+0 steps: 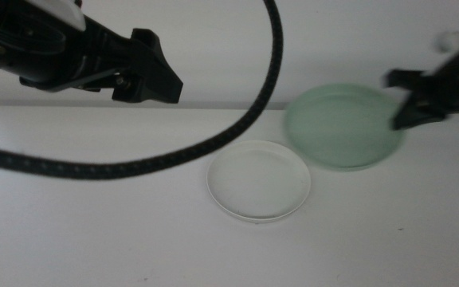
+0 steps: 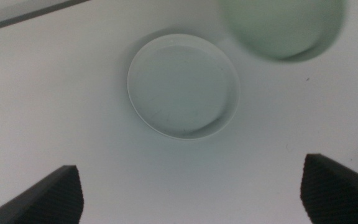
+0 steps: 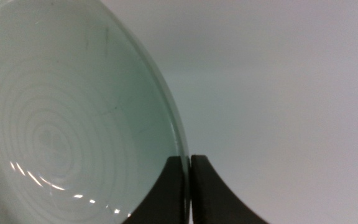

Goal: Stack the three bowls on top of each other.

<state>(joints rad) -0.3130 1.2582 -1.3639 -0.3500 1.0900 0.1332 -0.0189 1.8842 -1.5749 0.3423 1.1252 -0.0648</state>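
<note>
My right gripper should set the pale mint green bowl inside the white bowl on the table (image 1: pixel 258 179).
A white bowl (image 1: pixel 257 181) lies flat on the table's middle; it also shows in the left wrist view (image 2: pixel 183 86). My right gripper (image 1: pixel 405 102) is shut on the right rim of the pale mint green bowl (image 1: pixel 343 126), held tilted and blurred, above and just right of the white bowl. In the right wrist view the gripper (image 3: pixel 188 186) pinches the green bowl's (image 3: pixel 67 118) rim. My left gripper (image 1: pixel 159 78) hangs raised at the upper left, open and empty (image 2: pixel 191 193); the green bowl (image 2: pixel 283 25) shows there too. The grey bowl is out of view.
A black braided cable (image 1: pixel 213 143) from the left arm arcs across the middle view, in front of the table. The white table top (image 1: pixel 94 231) stretches around the bowls, with its far edge against a pale wall.
</note>
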